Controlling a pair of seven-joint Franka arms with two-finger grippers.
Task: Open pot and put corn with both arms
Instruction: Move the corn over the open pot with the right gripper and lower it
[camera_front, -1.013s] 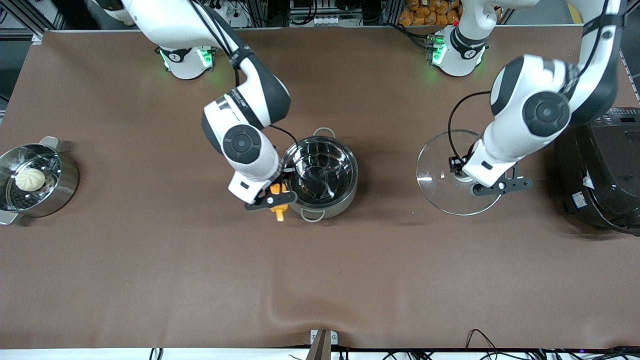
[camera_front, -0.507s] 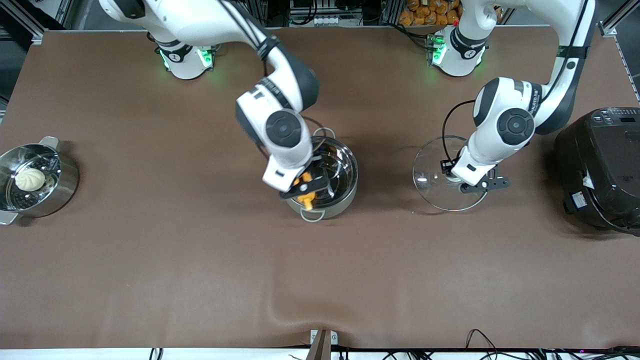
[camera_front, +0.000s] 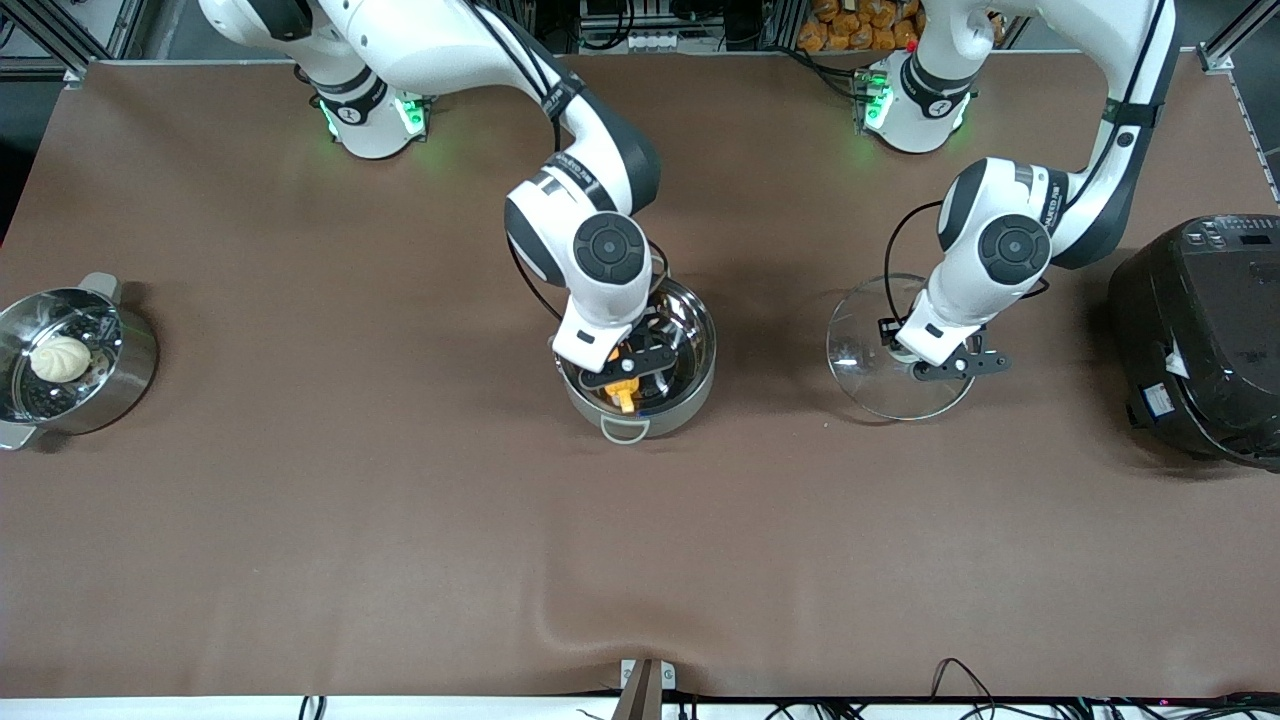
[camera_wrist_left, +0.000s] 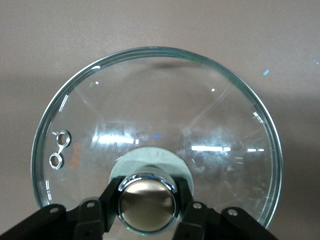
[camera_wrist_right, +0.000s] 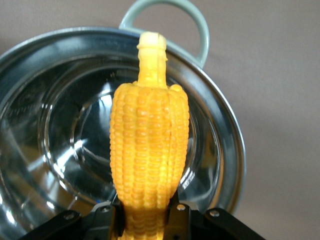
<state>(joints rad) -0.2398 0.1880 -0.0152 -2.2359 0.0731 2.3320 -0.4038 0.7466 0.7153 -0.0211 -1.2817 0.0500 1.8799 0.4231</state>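
Next, I release the glass lid with my left gripper on the table (camera_front: 903, 377) between the steel pot and the black rice cooker.
The shiny steel pot (camera_front: 690, 385) stands open mid-table. My right gripper (camera_front: 622, 372) is shut on the yellow-orange corn (camera_front: 622, 388) and holds it over the pot's mouth. In the right wrist view the corn (camera_wrist_right: 149, 150) hangs over the pot (camera_wrist_right: 60, 125), its stub toward a loop handle (camera_wrist_right: 200, 30). My left gripper (camera_front: 925, 358) is shut on the knob of the clear glass lid (camera_front: 860, 375), which is low over or on the table toward the left arm's end. The left wrist view shows the lid (camera_wrist_left: 160, 115) and its knob (camera_wrist_left: 147, 202) between my fingers.
A steel steamer pot with a white bun (camera_front: 60, 358) stands at the right arm's end of the table. A large black rice cooker (camera_front: 1205, 335) stands at the left arm's end, beside the lid.
My right gripper has carried the corn from beside the pot to over its mouth. My left gripper has lowered the lid toward the table.
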